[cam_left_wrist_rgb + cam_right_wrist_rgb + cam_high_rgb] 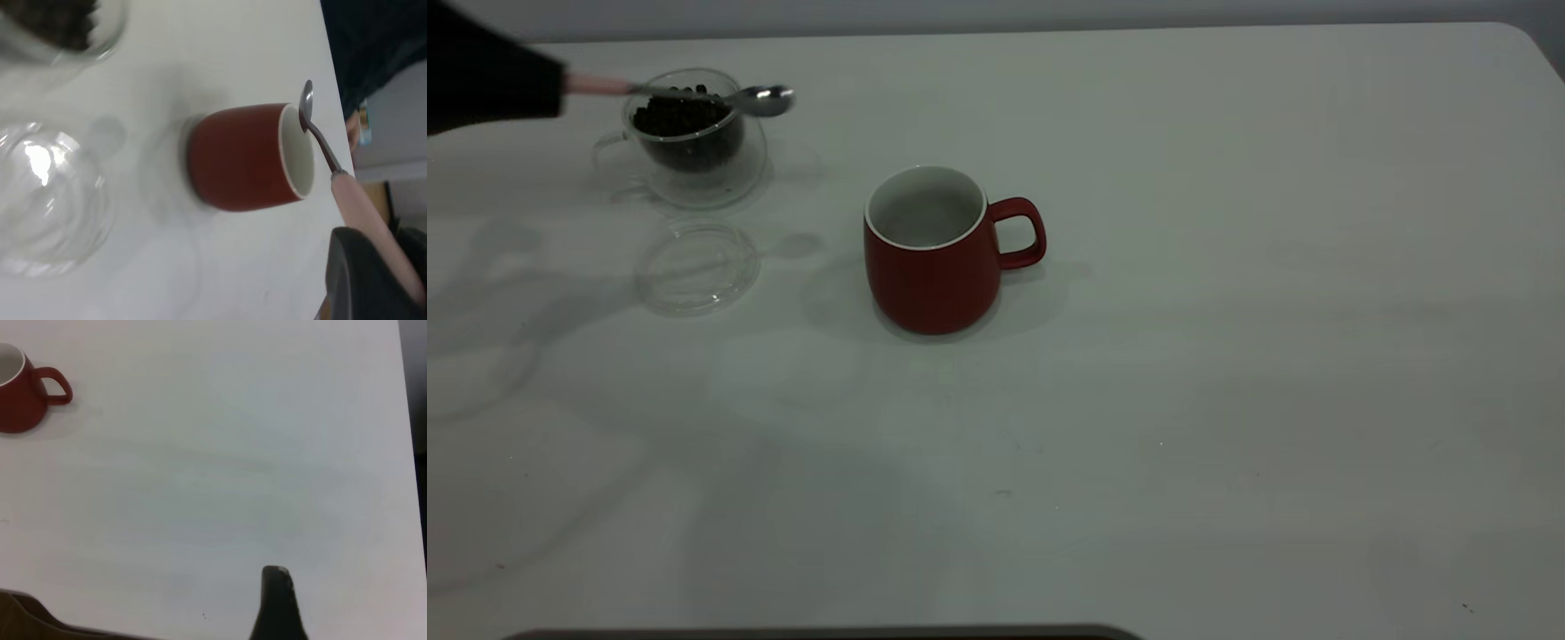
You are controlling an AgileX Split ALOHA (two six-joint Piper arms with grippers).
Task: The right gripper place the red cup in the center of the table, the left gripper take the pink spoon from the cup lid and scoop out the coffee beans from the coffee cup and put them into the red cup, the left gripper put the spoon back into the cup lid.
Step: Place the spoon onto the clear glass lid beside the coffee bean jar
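Observation:
My left gripper is going to put the pink spoon down across the cup lid (655, 260) (13, 190) in front of the coffee cup. The spoon is now level above the lid.
The red cup (934, 258) stands upright and empty near the middle of the table (1227, 356), handle to the right; it also shows in the left wrist view (240, 157) and the right wrist view (20, 393). My left gripper (551, 84) at the far left is shut on the pink spoon (694, 92) by its handle. The spoon lies level above the cup lid in front of the coffee cup (689, 142), its shiny bowl looking empty. The coffee beans (680, 116) fill the cup. The cup lid (696, 265) lies bare in front of it. One finger (277, 603) of my right gripper shows over bare table, nothing against it.
The table's rounded corner (1525, 36) is at the far right. A dark edge (827, 633) runs along the front. The table's side edge (408, 420) shows in the right wrist view, far from the red cup.

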